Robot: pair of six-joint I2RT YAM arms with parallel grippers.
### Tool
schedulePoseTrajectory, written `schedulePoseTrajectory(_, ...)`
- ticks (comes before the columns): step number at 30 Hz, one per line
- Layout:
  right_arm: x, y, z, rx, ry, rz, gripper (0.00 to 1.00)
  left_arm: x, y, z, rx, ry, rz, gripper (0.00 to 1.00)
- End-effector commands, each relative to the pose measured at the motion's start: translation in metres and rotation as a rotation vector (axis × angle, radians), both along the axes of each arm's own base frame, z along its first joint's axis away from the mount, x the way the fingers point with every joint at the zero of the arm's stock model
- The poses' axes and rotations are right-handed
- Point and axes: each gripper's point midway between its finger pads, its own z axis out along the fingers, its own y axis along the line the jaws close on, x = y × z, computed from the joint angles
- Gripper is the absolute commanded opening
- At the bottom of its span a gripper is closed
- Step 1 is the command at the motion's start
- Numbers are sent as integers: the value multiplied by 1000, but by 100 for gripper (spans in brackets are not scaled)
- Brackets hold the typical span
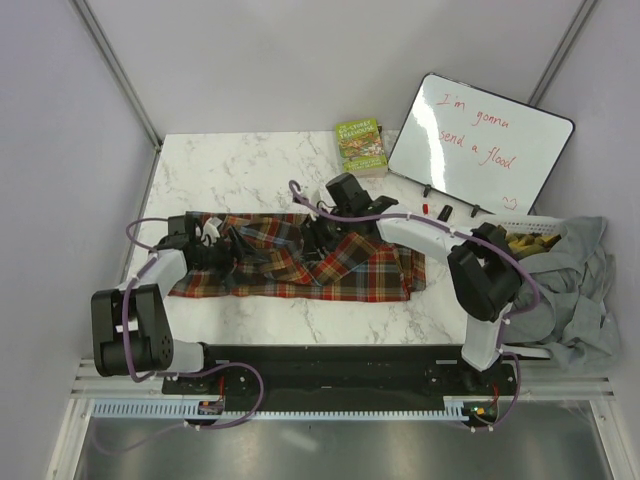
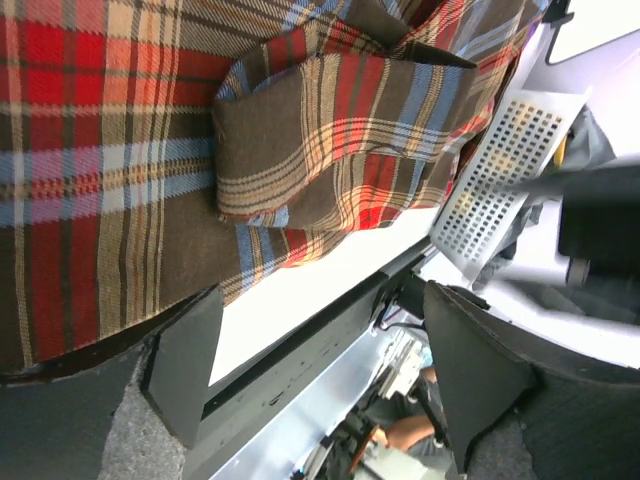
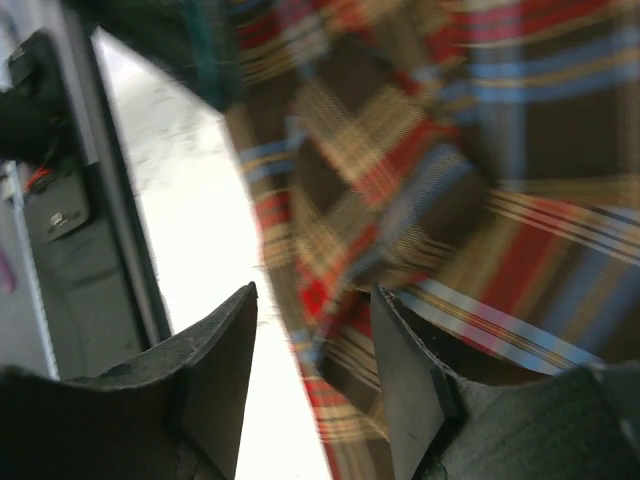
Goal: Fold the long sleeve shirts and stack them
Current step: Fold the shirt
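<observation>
The bunched middle of the plaid shirt is still rumpled, so the robot's right gripper should pinch the shirt flap's doubled-over end (image 2: pixel 248 180) before the left gripper lifts the flap to straighten it.
A long sleeve shirt (image 1: pixel 340 272) in red, brown and blue plaid lies spread across the marble table, with rumpled folds along its far edge. My left gripper (image 1: pixel 208 238) is over the shirt's left end. In the left wrist view that gripper (image 2: pixel 330 350) stands wide open with nothing between its fingers, and the plaid cloth (image 2: pixel 100 150) lies just beyond the tips. My right gripper (image 1: pixel 318 235) is at the shirt's upper middle. In the right wrist view it (image 3: pixel 315 310) is open, and an edge of the plaid cloth (image 3: pixel 500 150) hangs loose between the fingers, blurred.
A heap of grey cloth (image 1: pixel 580 280) drapes over a white perforated basket (image 1: pixel 535 228) at the right edge. At the back stand a tilted whiteboard (image 1: pixel 480 140) and a green book (image 1: pixel 361 146). Small markers (image 1: pixel 445 210) lie below the board.
</observation>
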Motion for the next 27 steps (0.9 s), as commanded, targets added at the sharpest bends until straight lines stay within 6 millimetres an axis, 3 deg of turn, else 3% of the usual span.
schedulePoseTrajectory(1, 33, 4, 8, 2, -11, -159, 62, 3, 5, 2, 34, -3, 78, 91)
schedulePoseTrajectory(6, 45, 12, -8, -22, -10, -183, 67, 2, 7, 1, 36, 49, 122, 90)
schedulePoseTrajectory(13, 50, 24, -22, -36, -9, -173, 63, 3, 7, 6, 33, 44, 154, 91)
schedulePoseTrajectory(17, 48, 23, -28, -49, -27, -136, 40, -2, 7, 5, 30, 60, 167, 91)
schedulePoseTrajectory(18, 47, 23, -23, -40, -40, -127, 25, -3, 7, 4, 30, 67, 169, 91)
schedulePoseTrajectory(20, 40, 24, -16, -14, -68, -64, 16, -4, 7, 4, 33, 76, 182, 91)
schedulePoseTrajectory(23, 13, 29, 15, 64, -124, 54, 4, -7, 5, 6, 7, 105, 203, 93)
schedulePoseTrajectory(27, -34, 38, 28, 92, -177, 220, 4, -12, -2, 11, -43, 142, 213, 94)
